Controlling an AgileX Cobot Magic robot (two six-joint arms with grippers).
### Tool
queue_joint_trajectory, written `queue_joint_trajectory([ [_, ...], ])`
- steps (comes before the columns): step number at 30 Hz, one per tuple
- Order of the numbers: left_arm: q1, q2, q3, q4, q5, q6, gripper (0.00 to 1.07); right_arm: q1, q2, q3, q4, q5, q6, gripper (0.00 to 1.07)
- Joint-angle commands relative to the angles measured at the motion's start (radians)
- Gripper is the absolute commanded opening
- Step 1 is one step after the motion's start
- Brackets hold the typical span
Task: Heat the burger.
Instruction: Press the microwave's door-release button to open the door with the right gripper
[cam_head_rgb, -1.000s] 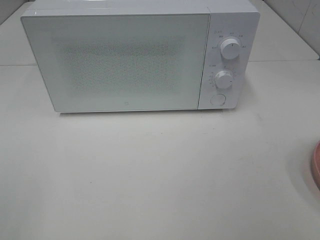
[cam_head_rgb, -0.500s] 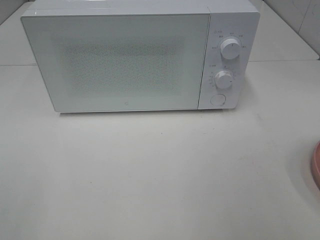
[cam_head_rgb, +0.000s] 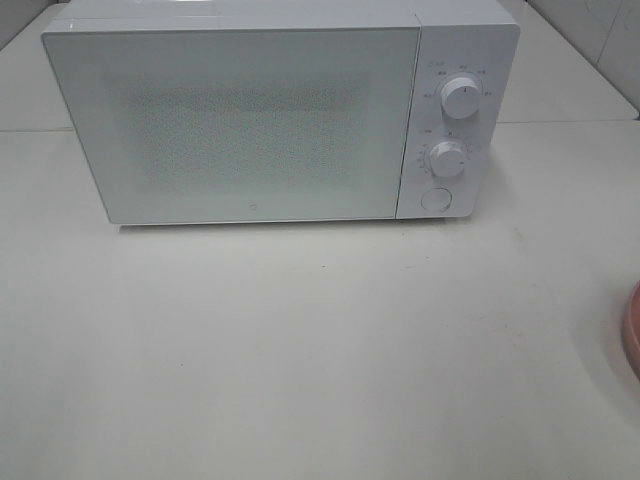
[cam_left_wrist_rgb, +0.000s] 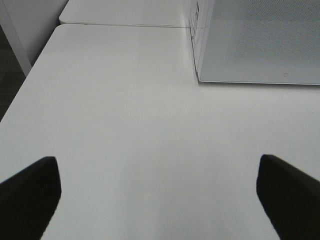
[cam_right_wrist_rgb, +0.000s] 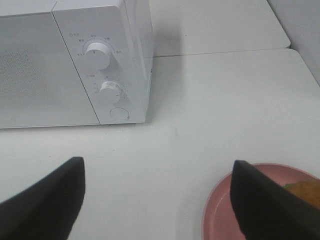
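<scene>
The round button (cam_head_rgb: 437, 200) (cam_right_wrist_rgb: 119, 114) is on the microwave's panel, below the knobs. My right gripper goes to it next and closes just in front of it.
Only a golden-brown sliver of the burger (cam_right_wrist_rgb: 306, 189) shows in the right wrist view, sitting on a pink plate (cam_right_wrist_rgb: 218, 217) and partly hidden behind one finger. My right gripper (cam_right_wrist_rgb: 157, 205) hangs open above the table, with the plate's edge under that finger. In the high view just the plate's rim (cam_head_rgb: 633, 330) peeks in at the right edge. The white microwave (cam_head_rgb: 250, 120) stands at the back with its door shut. My left gripper (cam_left_wrist_rgb: 160, 200) is open wide over bare table, to the left of and in front of the microwave (cam_left_wrist_rgb: 255, 45).
The microwave's panel carries two round knobs (cam_head_rgb: 460, 97) (cam_head_rgb: 449, 158) and a round button (cam_head_rgb: 435, 199) below them. The white table (cam_head_rgb: 300, 350) spreads out in front. A seam in the tabletop runs behind the microwave (cam_right_wrist_rgb: 220, 51).
</scene>
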Motion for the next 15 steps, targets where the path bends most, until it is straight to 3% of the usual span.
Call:
queue_joint_trajectory([
  [1,-0.005,-0.027,0.005,-0.01,-0.012,0.001,1.01,-0.005,0.03,-0.006,-0.002,-0.054,0.0,0.76],
  [15,-0.005,-0.027,0.005,-0.01,-0.012,0.001,1.01,-0.005,0.212,-0.006,-0.002,-0.274,0.0,0.7],
])
